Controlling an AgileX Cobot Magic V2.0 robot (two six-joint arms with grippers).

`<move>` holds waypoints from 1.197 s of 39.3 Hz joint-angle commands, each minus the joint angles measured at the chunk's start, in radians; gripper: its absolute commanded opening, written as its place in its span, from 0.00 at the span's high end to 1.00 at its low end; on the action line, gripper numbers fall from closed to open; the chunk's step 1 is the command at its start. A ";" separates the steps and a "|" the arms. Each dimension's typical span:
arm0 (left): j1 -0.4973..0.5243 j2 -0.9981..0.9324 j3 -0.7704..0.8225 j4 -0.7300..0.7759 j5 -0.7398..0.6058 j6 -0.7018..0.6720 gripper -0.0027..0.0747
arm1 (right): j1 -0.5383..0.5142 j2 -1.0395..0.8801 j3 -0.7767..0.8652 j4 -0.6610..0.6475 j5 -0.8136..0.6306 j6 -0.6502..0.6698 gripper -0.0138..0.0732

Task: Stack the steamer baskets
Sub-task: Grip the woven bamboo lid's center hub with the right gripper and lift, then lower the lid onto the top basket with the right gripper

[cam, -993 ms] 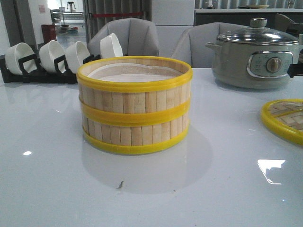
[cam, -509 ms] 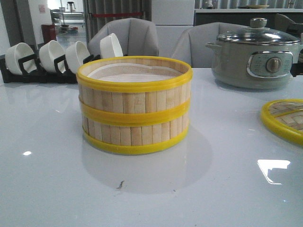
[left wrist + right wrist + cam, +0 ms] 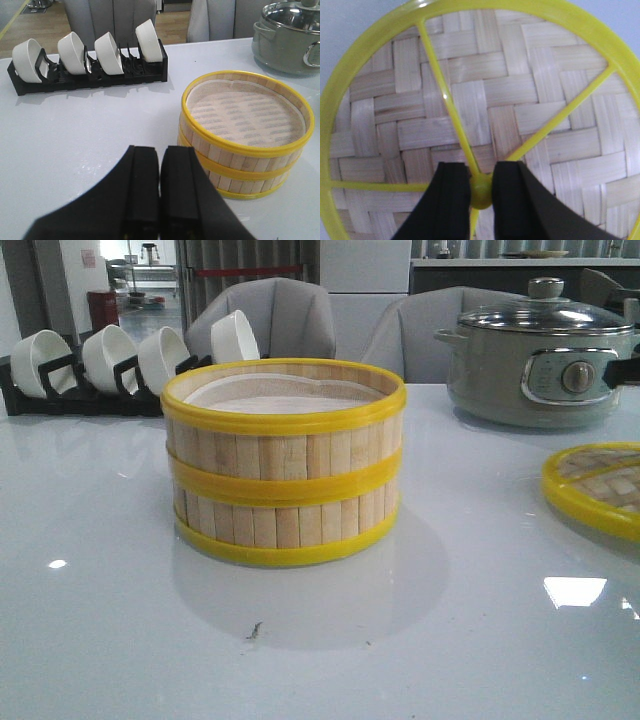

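The robot's right gripper should release the woven lid, now tilted and lifted a little, on top of the stacked steamer baskets (image 3: 285,382), covering the white liner.
Two steamer baskets (image 3: 285,465) stand stacked at the table's middle, pale bamboo slats with yellow rims and a white liner on top; they also show in the left wrist view (image 3: 245,132). The woven yellow-rimmed lid (image 3: 598,488) is at the right edge of the front view, tilted and lifted a little. In the right wrist view my right gripper (image 3: 481,187) is shut on the yellow knob at the centre of the lid (image 3: 470,100). My left gripper (image 3: 160,165) is shut and empty, above the table beside the stack.
A grey-green electric pot with a glass lid (image 3: 540,355) stands at the back right. A black rack with several white bowls (image 3: 100,365) stands at the back left, also in the left wrist view (image 3: 90,60). Grey chairs stand behind the table.
The lid at the right has risen and tilted, shifting slightly left. The stacked baskets have not moved.
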 commanded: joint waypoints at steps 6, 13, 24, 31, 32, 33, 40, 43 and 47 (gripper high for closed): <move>-0.010 0.000 -0.027 0.003 -0.079 -0.005 0.86 | 0.100 -0.131 -0.177 0.010 0.041 -0.004 0.78; -0.010 0.000 -0.027 0.003 -0.079 -0.005 0.86 | 0.204 -0.131 -0.313 0.028 0.085 -0.004 0.78; -0.010 0.000 -0.027 0.003 -0.079 -0.005 0.86 | 0.409 -0.114 -0.455 0.060 0.056 -0.004 0.78; -0.010 0.000 -0.027 0.003 -0.079 -0.005 0.86 | 0.536 -0.047 -0.538 0.064 0.065 -0.004 0.78; -0.010 0.000 -0.027 0.003 -0.079 -0.005 0.86 | 0.552 -0.035 -0.549 0.064 0.066 -0.004 0.78; -0.010 0.000 -0.027 0.003 -0.079 -0.005 0.86 | 0.564 -0.021 -0.564 0.064 0.067 -0.004 0.78; -0.010 0.000 -0.027 0.003 -0.079 -0.005 0.86 | 0.628 0.043 -0.614 0.064 0.099 -0.004 0.78; -0.010 0.000 -0.027 0.003 -0.079 -0.005 0.86 | 0.642 0.060 -0.620 0.064 0.102 -0.004 0.78; -0.010 0.000 -0.027 0.003 -0.079 -0.005 0.86 | 0.652 0.075 -0.620 0.064 0.102 -0.004 0.78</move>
